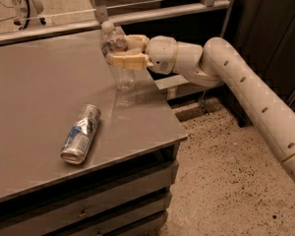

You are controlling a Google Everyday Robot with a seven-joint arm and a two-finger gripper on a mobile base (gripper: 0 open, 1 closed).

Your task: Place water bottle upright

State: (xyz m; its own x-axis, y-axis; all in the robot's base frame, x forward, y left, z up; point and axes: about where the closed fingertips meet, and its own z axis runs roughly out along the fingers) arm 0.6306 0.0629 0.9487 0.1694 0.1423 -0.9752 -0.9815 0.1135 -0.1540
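Next, I release the water bottle upright on the grey table point(132, 86) near its edge, beyond the silver-blue drink can.
The water bottle point(120, 65) is a small clear ribbed bottle with a white cap. It stands upright near the right edge of the grey table point(34, 112), its base at or just above the tabletop. My gripper point(122, 52) reaches in from the right and is shut on the bottle's upper body, one finger point(127, 61) in front and one behind. The white arm point(246, 92) stretches back to the right edge of the view.
A silver-blue drink can point(80, 133) lies on its side on the table, in front and to the left of the bottle. The table's right edge runs just beside the bottle. Drawers sit below the tabletop. A rail and shelf frame point(152, 14) stand behind the table.
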